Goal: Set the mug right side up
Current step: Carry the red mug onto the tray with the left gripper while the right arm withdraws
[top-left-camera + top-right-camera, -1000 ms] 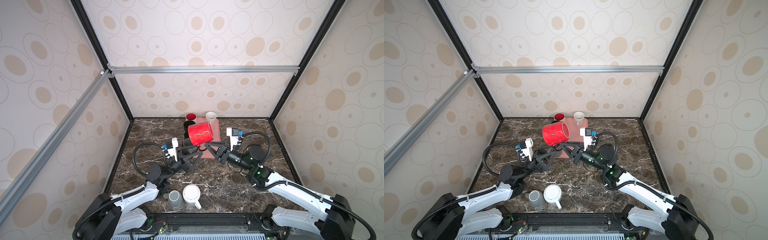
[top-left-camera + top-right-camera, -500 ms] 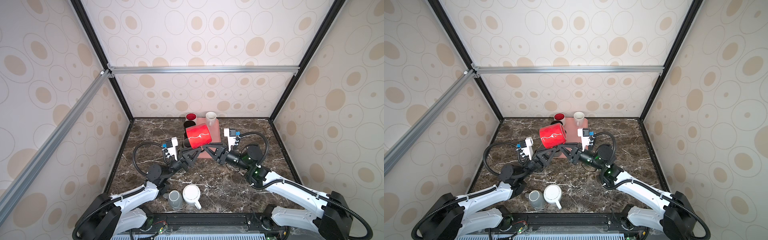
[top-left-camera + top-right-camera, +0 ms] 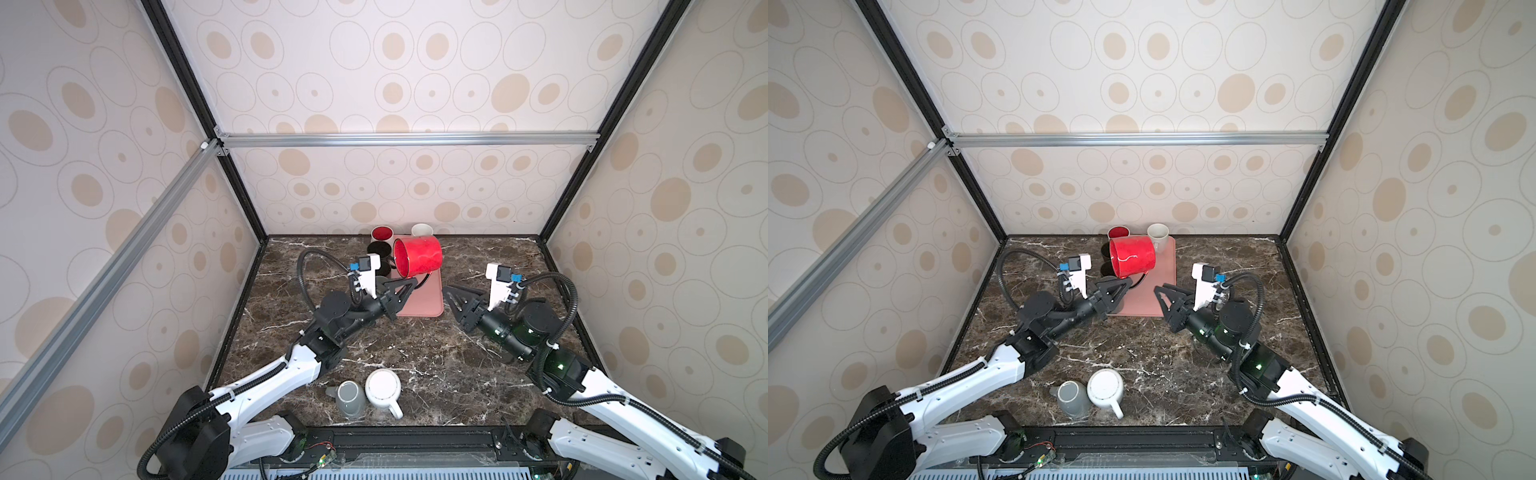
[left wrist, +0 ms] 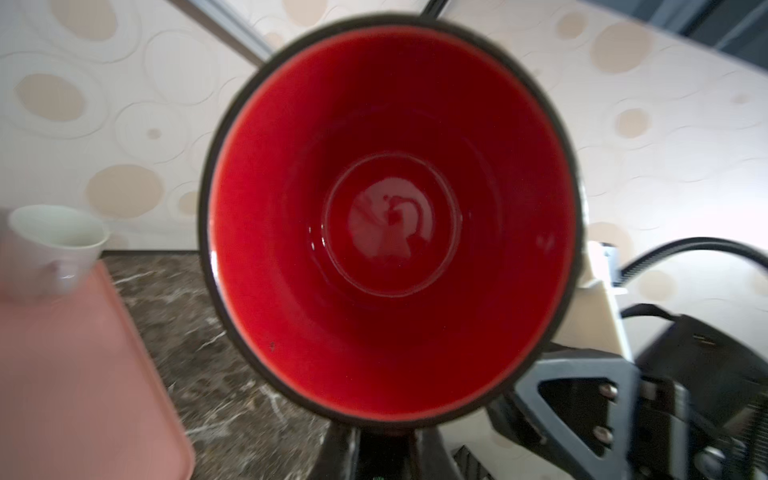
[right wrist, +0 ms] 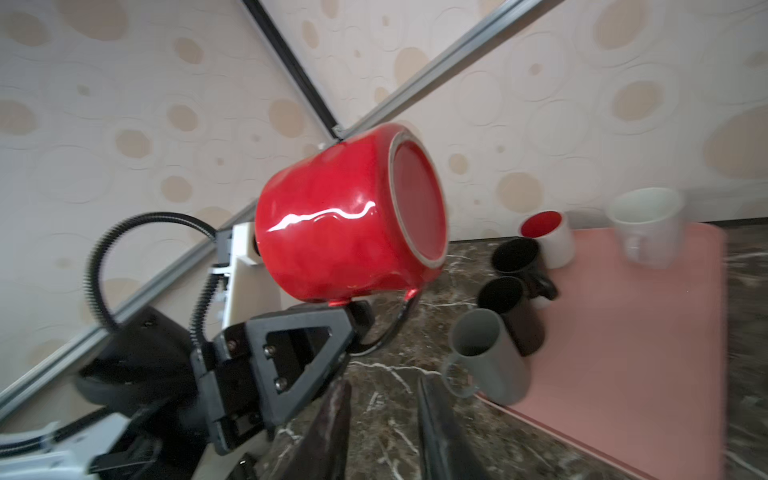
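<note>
Next, I let go of the red mug with my left gripper on the pink tray [image 3: 429, 268] [image 4: 76, 344] just in front of the white mug.
The red mug [image 3: 419, 255] [image 3: 1133, 257] hangs on its side in the air above the pink tray, mouth toward the left arm. Its red inside fills the left wrist view [image 4: 390, 224], and its base shows in the right wrist view [image 5: 417, 203]. My left gripper [image 3: 409, 284] [image 3: 1126, 284] [image 4: 384, 432] is shut on the mug from below, at the rim by the thin dark handle [image 5: 399, 328]. My right gripper [image 3: 451, 293] [image 3: 1160, 291] [image 5: 382, 384] stands off to the right of the mug, open, with only the marble between its fingers.
The pink tray [image 3: 424, 305] lies at mid-back. On and beside it stand a white mug [image 3: 422, 230], a white mug with a red inside [image 3: 381, 235], black mugs [image 3: 379, 251] and a grey mug [image 5: 490, 357]. A grey mug [image 3: 351, 398] and a white mug [image 3: 383, 390] sit near the front edge.
My left gripper closed on the red mug. My right gripper let go of it, opened and drew back to the right. The mug turned, mouth toward the left arm.
</note>
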You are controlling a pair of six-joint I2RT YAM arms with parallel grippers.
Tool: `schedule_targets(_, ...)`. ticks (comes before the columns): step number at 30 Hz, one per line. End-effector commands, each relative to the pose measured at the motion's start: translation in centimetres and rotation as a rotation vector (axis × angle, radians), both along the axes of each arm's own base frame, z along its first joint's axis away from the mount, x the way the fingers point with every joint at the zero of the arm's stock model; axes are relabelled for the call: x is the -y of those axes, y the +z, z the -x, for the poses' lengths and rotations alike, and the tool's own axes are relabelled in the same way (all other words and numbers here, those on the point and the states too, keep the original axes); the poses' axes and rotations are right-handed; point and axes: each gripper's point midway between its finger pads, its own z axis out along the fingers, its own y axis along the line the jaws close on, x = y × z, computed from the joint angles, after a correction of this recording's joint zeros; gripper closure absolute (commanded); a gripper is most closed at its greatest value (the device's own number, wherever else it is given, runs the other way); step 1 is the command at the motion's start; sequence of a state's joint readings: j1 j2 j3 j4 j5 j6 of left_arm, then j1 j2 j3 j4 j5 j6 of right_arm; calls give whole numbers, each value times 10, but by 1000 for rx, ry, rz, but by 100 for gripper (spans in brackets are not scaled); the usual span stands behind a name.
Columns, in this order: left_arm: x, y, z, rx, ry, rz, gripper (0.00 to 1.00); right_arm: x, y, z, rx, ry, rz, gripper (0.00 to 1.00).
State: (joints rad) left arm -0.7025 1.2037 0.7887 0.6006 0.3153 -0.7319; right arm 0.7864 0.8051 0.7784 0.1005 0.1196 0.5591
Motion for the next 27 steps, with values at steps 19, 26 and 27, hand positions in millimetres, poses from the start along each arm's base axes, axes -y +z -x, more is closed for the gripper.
schedule_targets(19, 42, -159, -162, -313, 165, -913, 100, 90, -83, 8, -145, -333, 342, 65)
schedule_targets(26, 49, -194, -209, -359, 226, -1029, 100, 98, -87, 14, -148, -344, 343, 64)
schedule_targets(27, 50, -196, -214, -360, 236, -1034, 100, 100, -88, 15, -148, -347, 347, 64)
